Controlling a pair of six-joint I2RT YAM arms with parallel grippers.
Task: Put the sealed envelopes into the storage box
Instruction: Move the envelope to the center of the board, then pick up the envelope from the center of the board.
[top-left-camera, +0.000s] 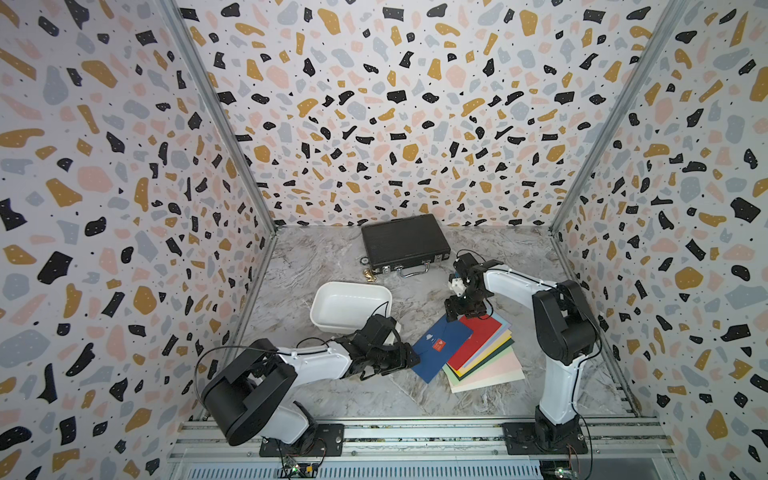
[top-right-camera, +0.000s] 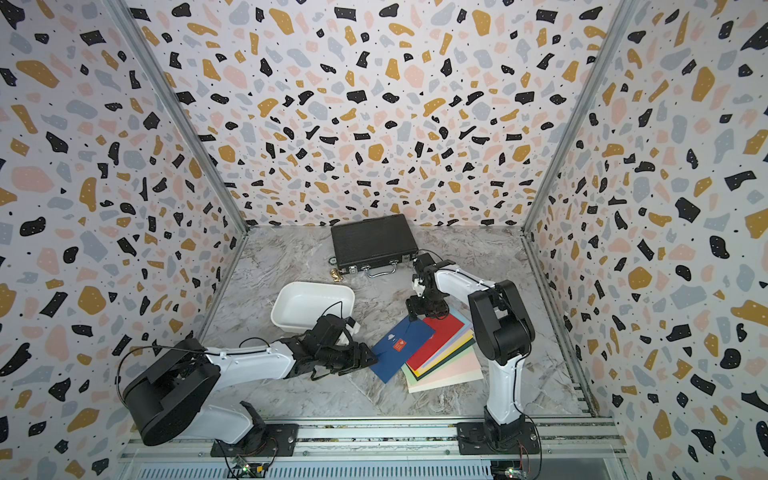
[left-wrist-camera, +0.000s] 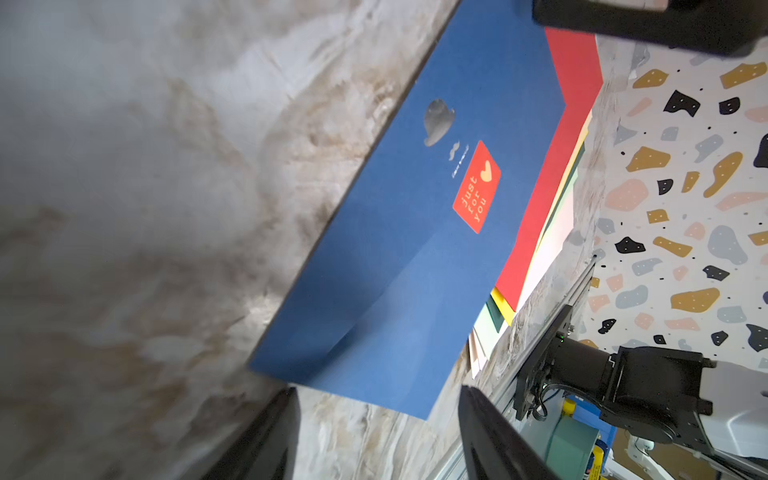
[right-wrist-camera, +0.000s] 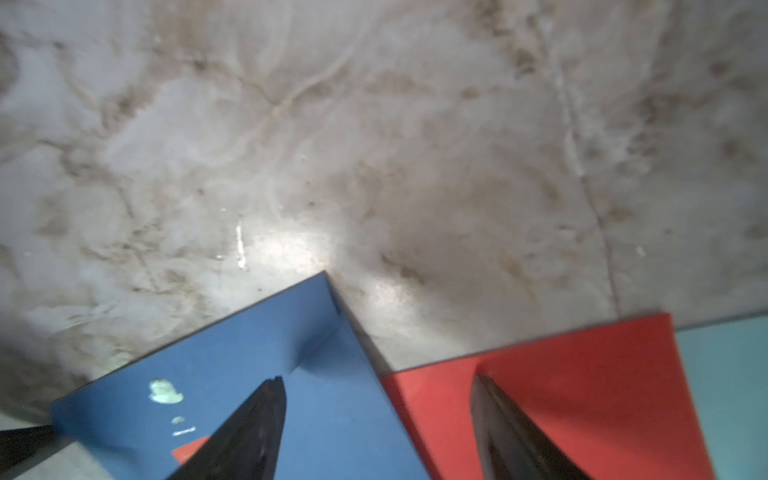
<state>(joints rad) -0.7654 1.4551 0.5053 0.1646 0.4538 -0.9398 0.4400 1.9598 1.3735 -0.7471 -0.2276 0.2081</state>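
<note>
My left gripper needs to next close on the middle of the navy blue envelope's long edge (top-left-camera: 424, 336) (left-wrist-camera: 365, 166), the one that faces the white storage box.
A navy blue envelope (top-left-camera: 440, 345) (top-right-camera: 401, 347) (left-wrist-camera: 415, 249) with a red seal sticker lies askew, half on the table and half on a fanned stack of sealed envelopes topped by a red one (top-left-camera: 482, 340) (top-right-camera: 440, 336) (right-wrist-camera: 582, 374). My left gripper (top-left-camera: 413, 357) (left-wrist-camera: 378, 390) is open, its fingertips at the blue envelope's near short edge. My right gripper (top-left-camera: 452, 315) (right-wrist-camera: 376, 377) is open over the far corners, one fingertip on the blue envelope (right-wrist-camera: 249, 353), the other on the red one. The white storage box (top-left-camera: 349, 305) (top-right-camera: 311, 305) stands left of the stack with nothing visible in it.
A closed black briefcase (top-left-camera: 405, 243) (top-right-camera: 374, 241) sits at the back, with a small gold object (top-left-camera: 369, 274) by its front left corner. Patterned walls close in the marble table on three sides. A metal rail (top-left-camera: 415, 432) runs along the front.
</note>
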